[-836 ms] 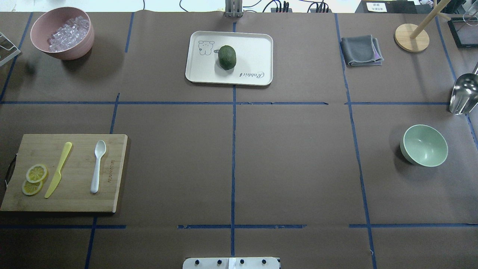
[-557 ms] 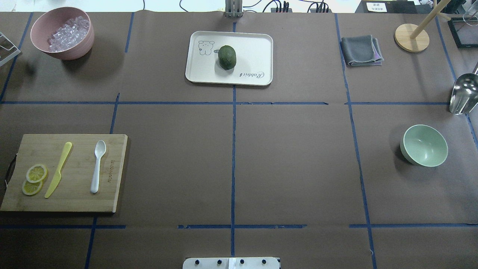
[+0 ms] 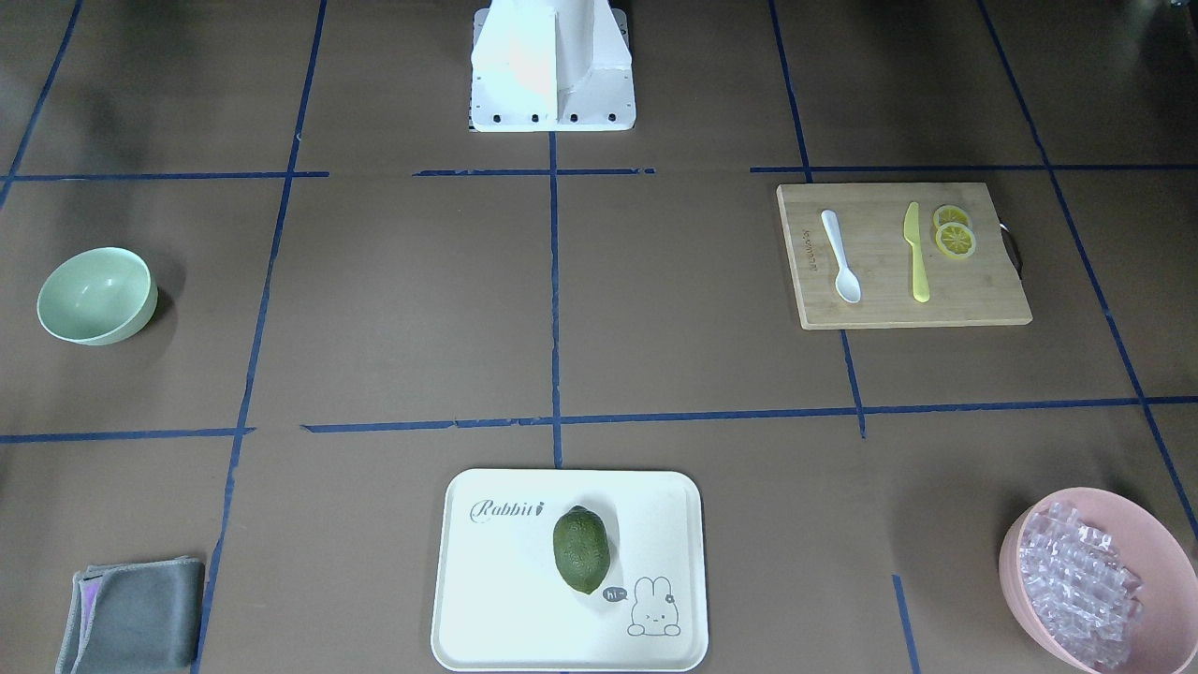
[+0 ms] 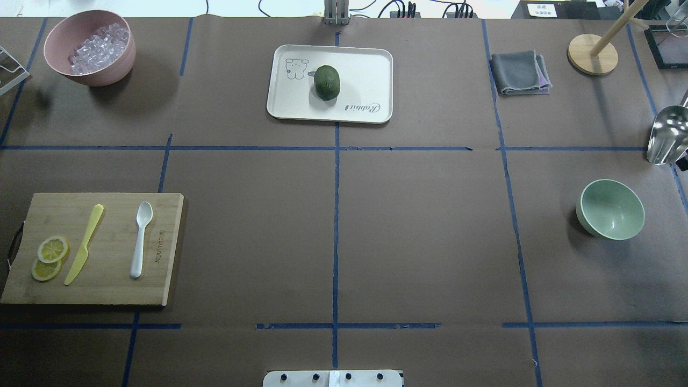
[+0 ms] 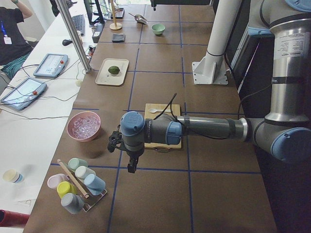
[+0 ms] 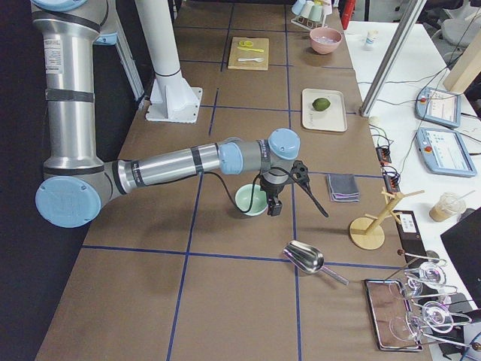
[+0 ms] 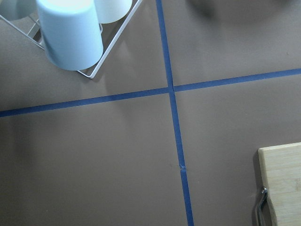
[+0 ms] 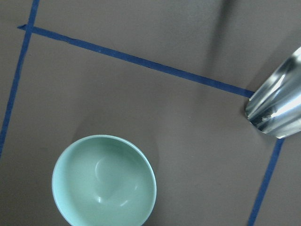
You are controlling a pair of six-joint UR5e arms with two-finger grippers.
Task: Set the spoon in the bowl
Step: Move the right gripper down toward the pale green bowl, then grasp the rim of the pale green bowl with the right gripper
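I need to next close my right gripper on the mint-green bowl's rim [image 3: 41, 305] [image 8: 155, 186], on the side farthest away from the wooden cutting board.
The white spoon [image 4: 141, 236] lies flat on the wooden cutting board [image 4: 107, 290] at the table's left, scoop away from the robot, beside a yellow knife [image 4: 83, 244]. It also shows in the front view [image 3: 840, 253]. The mint-green bowl [image 4: 610, 209] stands empty at the right, also in the right wrist view [image 8: 103, 181]. My left gripper [image 5: 131, 166] hangs above the table past the board's outer end. My right gripper [image 6: 274, 207] hangs just past the bowl [image 6: 250, 199]. Both show in side views, the right one's fingertip also at the top view's right edge, and I cannot tell whether they are open or shut.
Lemon slices [image 4: 51, 251] lie on the board. A pink bowl of ice cubes [image 4: 88, 48], a tray [image 4: 365, 67] with a green fruit [image 4: 327, 82], a grey cloth [image 4: 520, 72], a wooden stand [image 4: 593, 54] and a metal scoop [image 4: 666, 134] line the far side. A cup rack [image 5: 77, 187] stands near the left gripper.
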